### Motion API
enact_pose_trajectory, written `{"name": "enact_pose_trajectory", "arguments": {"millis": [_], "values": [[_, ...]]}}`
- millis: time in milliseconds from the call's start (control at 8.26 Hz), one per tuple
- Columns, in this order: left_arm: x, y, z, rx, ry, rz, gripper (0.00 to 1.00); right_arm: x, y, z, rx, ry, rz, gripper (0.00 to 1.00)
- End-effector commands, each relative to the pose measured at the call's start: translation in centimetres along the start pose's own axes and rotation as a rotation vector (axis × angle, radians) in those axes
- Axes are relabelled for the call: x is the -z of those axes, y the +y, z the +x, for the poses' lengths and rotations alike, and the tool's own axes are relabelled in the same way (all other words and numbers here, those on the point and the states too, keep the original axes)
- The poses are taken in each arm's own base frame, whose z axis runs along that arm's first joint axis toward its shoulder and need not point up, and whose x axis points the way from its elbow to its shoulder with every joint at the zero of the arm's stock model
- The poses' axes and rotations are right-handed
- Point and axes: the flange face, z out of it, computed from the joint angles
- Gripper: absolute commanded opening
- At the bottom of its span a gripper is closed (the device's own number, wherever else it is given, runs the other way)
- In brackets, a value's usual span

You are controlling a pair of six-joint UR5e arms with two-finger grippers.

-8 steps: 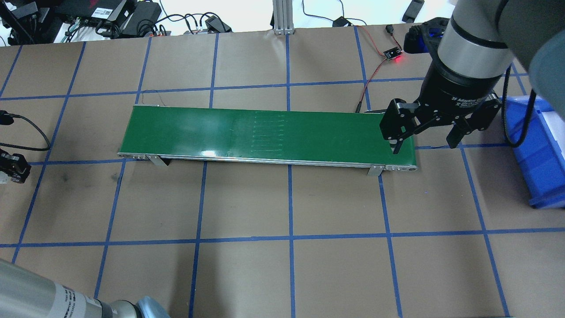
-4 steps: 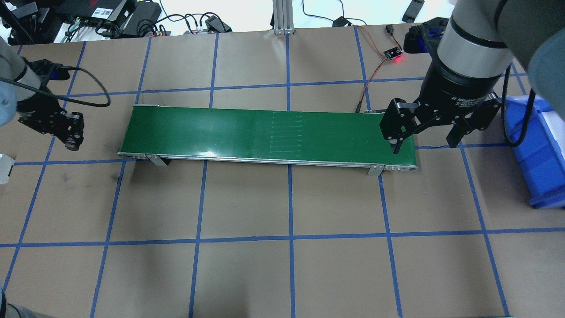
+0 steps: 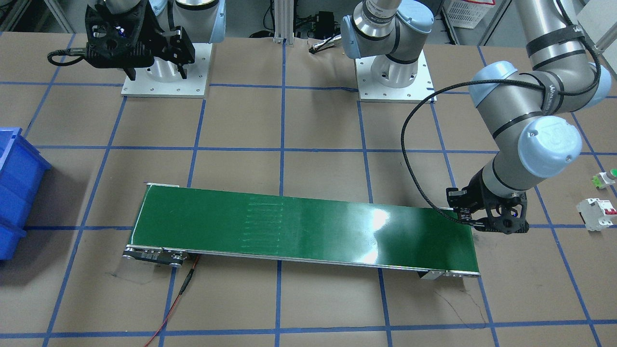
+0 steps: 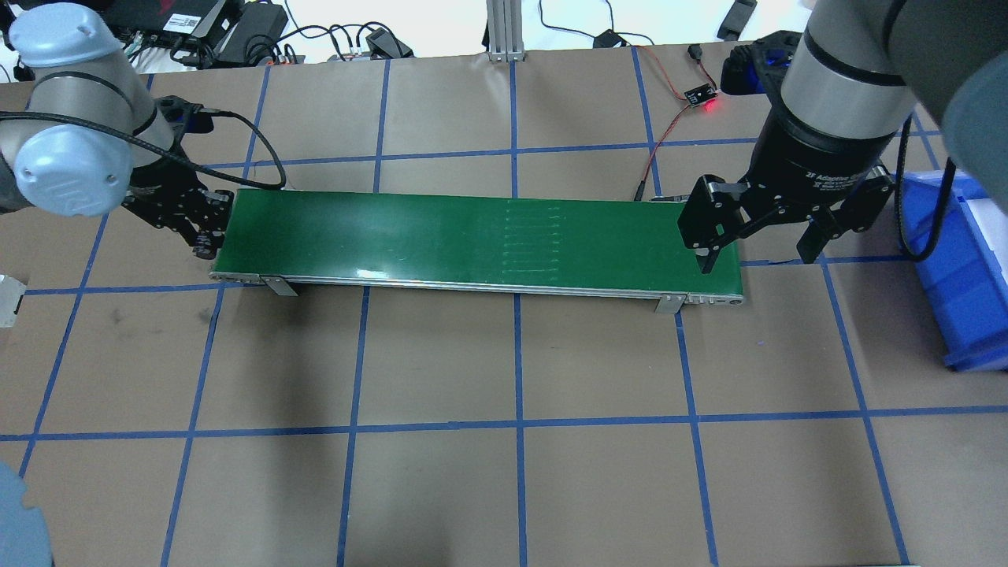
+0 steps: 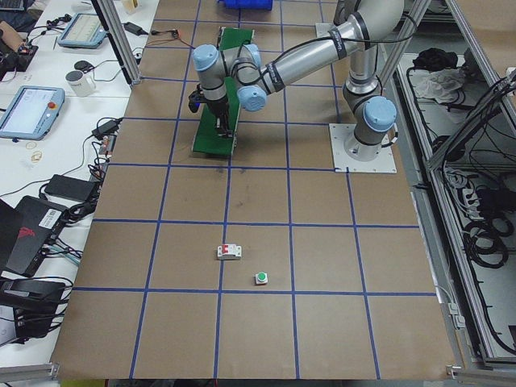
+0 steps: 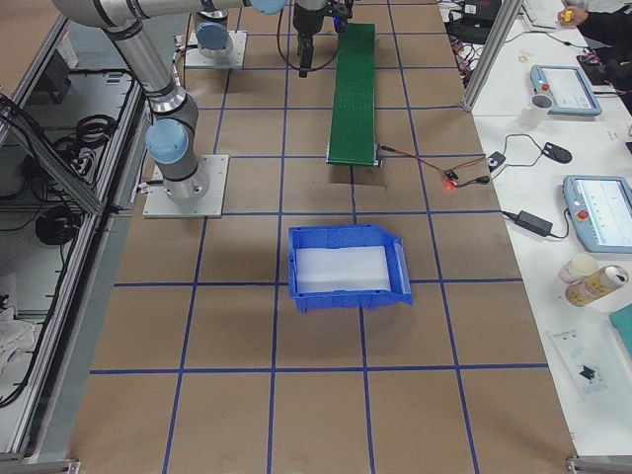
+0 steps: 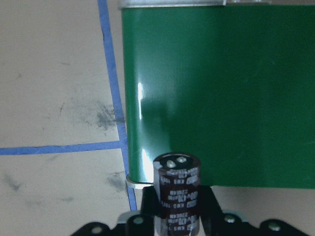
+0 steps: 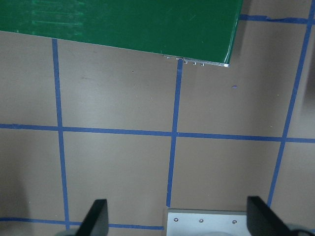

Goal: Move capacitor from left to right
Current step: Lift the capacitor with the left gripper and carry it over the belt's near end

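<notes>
Next, my left gripper lets go of the capacitor on the green conveyor belt, just in from the metal bracket (image 3: pixel 440 248) (image 7: pixel 237 81) near the belt's end. The capacitor is now held on its side between that gripper's fingers.
The capacitor (image 7: pixel 177 189), a stubby dark maroon cylinder with silvery terminals and markings, is held on its side between the jaws of my left gripper (image 7: pixel 177 216), which is shut on it. The left gripper (image 4: pixel 206 230) hangs at the left end of the green conveyor belt (image 4: pixel 441 236), near its edge, and shows in the front-facing view (image 3: pixel 501 225) too. My right gripper (image 4: pixel 757 260) is open and empty, raised at the belt's right end; its fingers (image 8: pixel 96 219) frame bare table in the right wrist view.
A blue bin (image 4: pixel 965 260) stands right of the belt. A white circuit breaker (image 3: pixel 597 213) and a green push button (image 3: pixel 606 178) lie on the table beyond the belt's left end. A sensor board with a red light (image 4: pixel 701 98) and its wires lie behind the belt.
My left arm has swung in from the table's far left edge to the belt's left end. The faint marks on the belt have shifted to the right. The right arm has not moved.
</notes>
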Motion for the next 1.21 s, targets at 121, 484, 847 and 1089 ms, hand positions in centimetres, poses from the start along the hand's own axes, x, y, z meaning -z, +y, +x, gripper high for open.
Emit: {"name": "enact_pose_trajectory", "arguments": {"millis": [121, 484, 847, 1089], "values": [[-0.5, -3.4, 1.5, -0.068, 0.004, -0.008, 0.00, 0.0, 0.0, 0.0, 0.000, 0.000, -0.001, 1.00], [-0.7, -3.8, 3.3, -0.083, 0.015, -0.001, 0.00, 0.0, 0.0, 0.0, -0.003, -0.002, 0.000, 1.00], [-1.1, -4.2, 3.3, -0.083, 0.012, 0.008, 0.00, 0.0, -0.3, 0.0, 0.001, -0.003, 0.013, 1.00], [-1.1, -4.4, 3.2, -0.078, 0.008, 0.024, 0.00, -0.5, -0.7, 0.0, 0.000, -0.006, -0.011, 1.00]]}}
